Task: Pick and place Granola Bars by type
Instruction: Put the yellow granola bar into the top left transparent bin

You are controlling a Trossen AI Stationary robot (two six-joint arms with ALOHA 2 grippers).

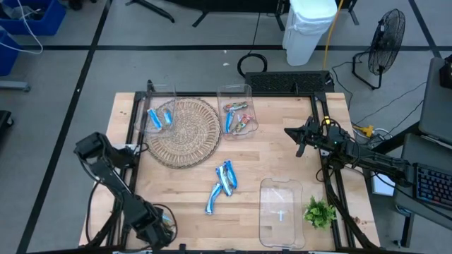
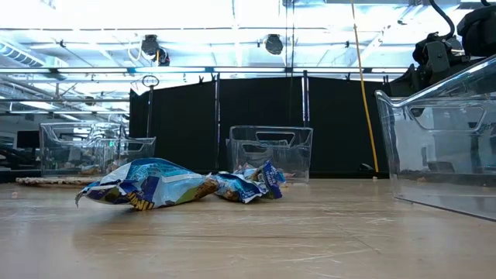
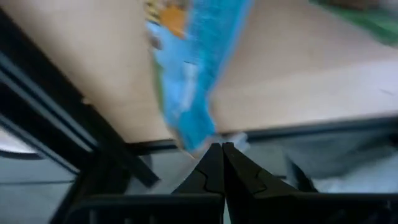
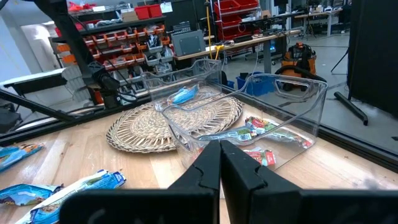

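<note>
Next, my left gripper lets go of the blue bar on the wood (image 1: 195, 178) between the wicker mat and the loose bars.
My left gripper (image 1: 164, 223) (image 3: 221, 147) is at the table's near left corner, shut on a blue-wrapped granola bar (image 3: 189, 74). A few more blue bars lie loose mid-table (image 1: 226, 176) (image 1: 214, 200) (image 2: 147, 186). A clear bin at the far left (image 1: 159, 111) holds blue bars. A clear bin beside it (image 1: 238, 116) (image 4: 249, 130) holds reddish and blue bars. My right gripper (image 1: 291, 132) (image 4: 221, 144) waits shut above the table's right part, pointing level toward the bins. My left gripper pinches the blue bar by one end of its wrapper (image 3: 200, 138), right at the fingertips. The fingers slant downward. The bar stretches away from the tips in front of the table's edge, lifted clear of the board. The picture is blurred there.
A round wicker mat (image 1: 182, 130) lies between the two far bins. A third clear bin (image 1: 281, 212) (image 2: 438, 147) stands at the near right, with a green leafy sprig (image 1: 319, 212) beside it. Bare wood shows between the loose bars and the near edge.
</note>
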